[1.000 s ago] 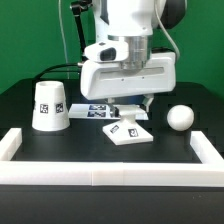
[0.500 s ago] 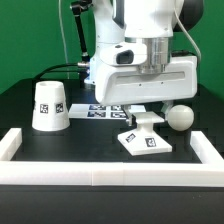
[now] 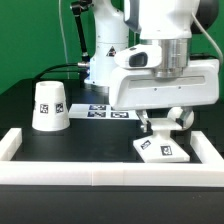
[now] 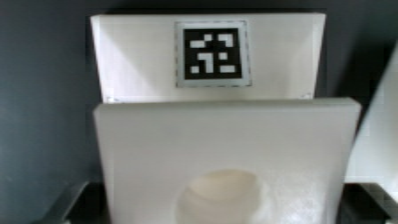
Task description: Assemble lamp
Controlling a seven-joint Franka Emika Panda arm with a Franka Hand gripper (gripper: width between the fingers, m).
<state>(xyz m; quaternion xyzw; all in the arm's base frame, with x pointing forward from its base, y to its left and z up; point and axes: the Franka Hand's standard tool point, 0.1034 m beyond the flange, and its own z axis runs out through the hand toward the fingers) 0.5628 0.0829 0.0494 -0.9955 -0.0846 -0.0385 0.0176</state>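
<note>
Next, the gripper releases the lamp base snug inside the white front rail corner [image 3: 179,151], across the table from the shade.
The flat square lamp base [image 3: 160,150] lies on the black table near the front rail, at the exterior view's right. My gripper [image 3: 161,127] stands over it, shut on the base. In the wrist view the base [image 4: 217,130] fills the picture, with its tag [image 4: 214,51] and a round socket [image 4: 228,192]. A dark fingertip [image 4: 370,196] shows at each side edge, and my gripper [image 4: 221,205] sits across the base. The cone-shaped shade [image 3: 50,105] stands at the exterior view's left. The bulb is mostly hidden behind my hand.
White border rails run along the front [image 3: 100,172], the left [image 3: 12,146] and the right [image 3: 205,150] of the table. The marker board [image 3: 108,113] lies flat behind my gripper. The base is close to the front right rail corner.
My gripper has moved toward the exterior view's right and toward the front rail, taking the base with it. My hand now covers the bulb. The shade has not moved.
</note>
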